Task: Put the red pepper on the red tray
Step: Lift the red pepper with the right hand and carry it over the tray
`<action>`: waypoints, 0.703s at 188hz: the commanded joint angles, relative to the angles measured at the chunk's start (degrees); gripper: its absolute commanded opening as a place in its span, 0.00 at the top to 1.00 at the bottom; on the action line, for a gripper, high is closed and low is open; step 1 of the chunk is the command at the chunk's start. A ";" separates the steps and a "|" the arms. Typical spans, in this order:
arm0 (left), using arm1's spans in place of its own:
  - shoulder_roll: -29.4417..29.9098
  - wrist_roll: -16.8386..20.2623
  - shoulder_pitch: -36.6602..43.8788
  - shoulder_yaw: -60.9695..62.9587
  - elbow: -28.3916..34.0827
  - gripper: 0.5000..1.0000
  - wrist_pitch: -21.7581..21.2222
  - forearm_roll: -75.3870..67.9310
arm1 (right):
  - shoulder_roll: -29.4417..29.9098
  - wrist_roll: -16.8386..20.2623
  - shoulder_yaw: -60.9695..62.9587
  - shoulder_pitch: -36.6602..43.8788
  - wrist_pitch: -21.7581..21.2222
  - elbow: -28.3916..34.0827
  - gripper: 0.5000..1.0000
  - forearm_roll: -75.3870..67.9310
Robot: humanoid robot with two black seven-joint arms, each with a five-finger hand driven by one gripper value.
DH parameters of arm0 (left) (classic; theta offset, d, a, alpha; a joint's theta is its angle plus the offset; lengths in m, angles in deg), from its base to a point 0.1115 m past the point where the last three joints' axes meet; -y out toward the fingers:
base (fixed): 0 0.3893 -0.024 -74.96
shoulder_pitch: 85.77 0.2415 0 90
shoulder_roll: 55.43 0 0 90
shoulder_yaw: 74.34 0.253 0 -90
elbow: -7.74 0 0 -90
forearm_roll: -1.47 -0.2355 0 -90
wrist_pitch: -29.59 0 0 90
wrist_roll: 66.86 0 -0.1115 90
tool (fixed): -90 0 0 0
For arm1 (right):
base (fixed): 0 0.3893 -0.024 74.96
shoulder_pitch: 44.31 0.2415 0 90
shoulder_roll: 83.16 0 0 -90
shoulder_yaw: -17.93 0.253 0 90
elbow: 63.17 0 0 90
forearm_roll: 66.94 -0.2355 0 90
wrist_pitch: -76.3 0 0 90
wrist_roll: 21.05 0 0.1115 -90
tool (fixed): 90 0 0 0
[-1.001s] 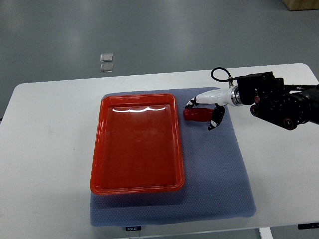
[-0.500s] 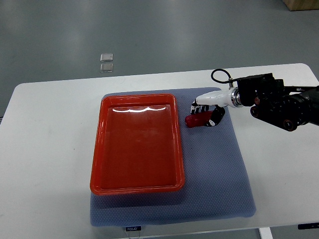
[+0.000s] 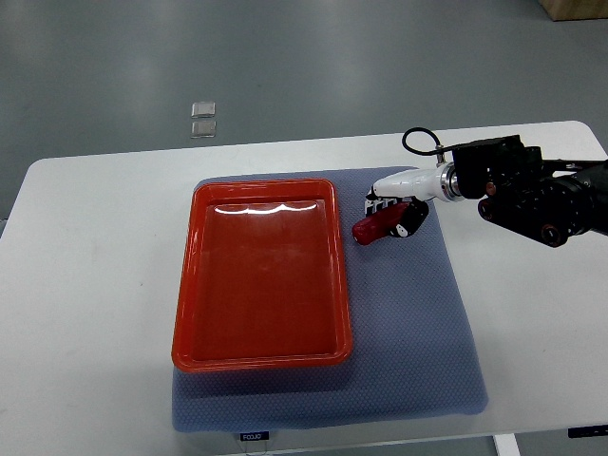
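My right gripper is going to let go of the red pepper on the red tray's bottom, slightly beyond its middle [image 3: 257,255] toward the tray's far rim.
A red pepper [image 3: 371,227] lies on the blue-grey mat [image 3: 418,313], just right of the red tray [image 3: 260,353]. My right hand [image 3: 391,215], white with black fingertips, comes in from the right edge and has its fingers curled around the pepper's right end. The pepper's left end points toward the tray's right rim. The tray is shallow, rectangular and holds nothing. The left arm is out of view.
The mat lies on a white table [image 3: 85,285]. My right forearm [image 3: 532,195], dark and bulky with a looped black cable, hangs over the table's right side. Two small clear squares [image 3: 202,119] lie on the floor beyond the table's far edge.
My right hand's fingers have closed from spread over the pepper to curled around it. The pepper has tilted slightly, its right end raised.
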 commanded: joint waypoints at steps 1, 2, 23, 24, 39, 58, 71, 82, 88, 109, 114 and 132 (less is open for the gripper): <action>0.00 0.00 0.00 0.00 0.00 0.00 0.01 0.02 | -0.28 -0.07 0.28 0.40 0.16 0.00 0.98 0.00; 0.00 0.00 0.00 0.00 0.00 0.00 0.01 -0.07 | -0.37 -0.07 0.36 0.58 0.16 0.00 0.98 -0.09; 0.00 0.00 0.00 0.00 0.00 0.00 0.01 0.02 | -0.72 -0.16 0.37 2.69 0.16 0.00 0.98 -0.17; 0.00 0.00 0.00 0.00 0.00 0.00 0.01 0.02 | -0.72 -0.16 0.37 2.69 0.16 0.00 0.98 -0.17; 0.00 0.00 0.00 0.00 0.00 0.00 0.01 -0.07 | -0.81 -0.16 0.45 4.35 0.16 -0.09 0.98 -0.17; 0.00 0.00 0.00 0.00 0.00 0.00 0.01 0.02 | -0.81 -0.16 0.63 6.55 0.25 -0.09 0.98 -0.70; 0.00 0.00 0.00 0.00 0.00 0.00 0.01 0.02 | -0.81 -0.16 0.72 8.14 0.25 -0.09 0.98 -1.05; 0.00 0.00 0.00 0.00 0.00 0.00 0.01 0.02 | -0.19 -0.16 1.07 9.63 0.25 -0.09 0.98 -1.32; 0.00 0.00 0.00 0.00 0.00 0.00 -0.08 0.02 | 0.16 -0.16 1.42 10.24 0.25 0.00 0.98 -1.41; 0.00 0.00 0.00 0.00 0.00 0.00 0.01 0.02 | 2.44 -0.16 4.06 10.86 -0.10 0.09 0.97 -2.28; 0.00 0.00 0.00 0.00 0.00 0.00 0.01 0.02 | 3.41 -0.16 4.67 10.86 -0.10 0.00 0.97 -2.46; 0.00 0.00 0.00 0.00 0.00 0.00 0.01 0.02 | 6.48 -0.07 6.08 10.86 -0.10 0.00 0.97 -2.64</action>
